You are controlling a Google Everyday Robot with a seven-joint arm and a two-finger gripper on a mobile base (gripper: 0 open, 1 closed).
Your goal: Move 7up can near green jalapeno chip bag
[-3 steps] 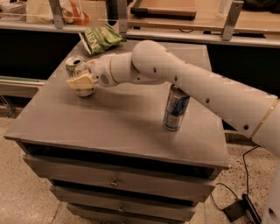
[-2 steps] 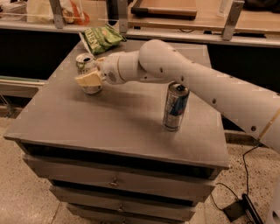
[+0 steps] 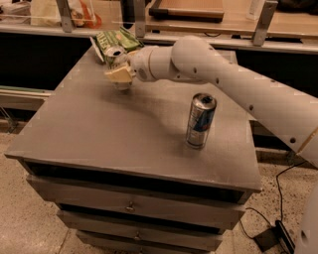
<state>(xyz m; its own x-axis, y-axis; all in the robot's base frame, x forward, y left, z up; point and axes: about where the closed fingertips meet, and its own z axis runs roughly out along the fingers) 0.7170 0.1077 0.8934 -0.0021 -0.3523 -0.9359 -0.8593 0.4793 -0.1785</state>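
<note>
I should release the 7up can by the table's far edge, close beside the green jalapeno chip bag (image 3: pixel 133 63).
The 7up can (image 3: pixel 115 52) shows its silver top at the far left part of the grey table (image 3: pixel 99 129); most of its body is hidden by my gripper. My gripper (image 3: pixel 119 73) is shut around the can with its cream fingers (image 3: pixel 117 75) in front of it. The green jalapeno chip bag (image 3: pixel 114 40) lies at the table's far edge, right behind the can and close to it. My white arm reaches in from the right across the table.
A taller slim blue-and-silver can (image 3: pixel 200 121) stands upright right of the table's middle, under my arm. A shelf with posts (image 3: pixel 64 15) and an orange bag (image 3: pixel 84 17) runs behind the table. Drawers (image 3: pixel 131 206) sit below the top. A cable (image 3: pixel 278 233) lies on the floor at right.
My gripper has carried the 7up can away from me and to the right, from the left part of the table towards the chip bag. The blue-and-silver can has not moved.
</note>
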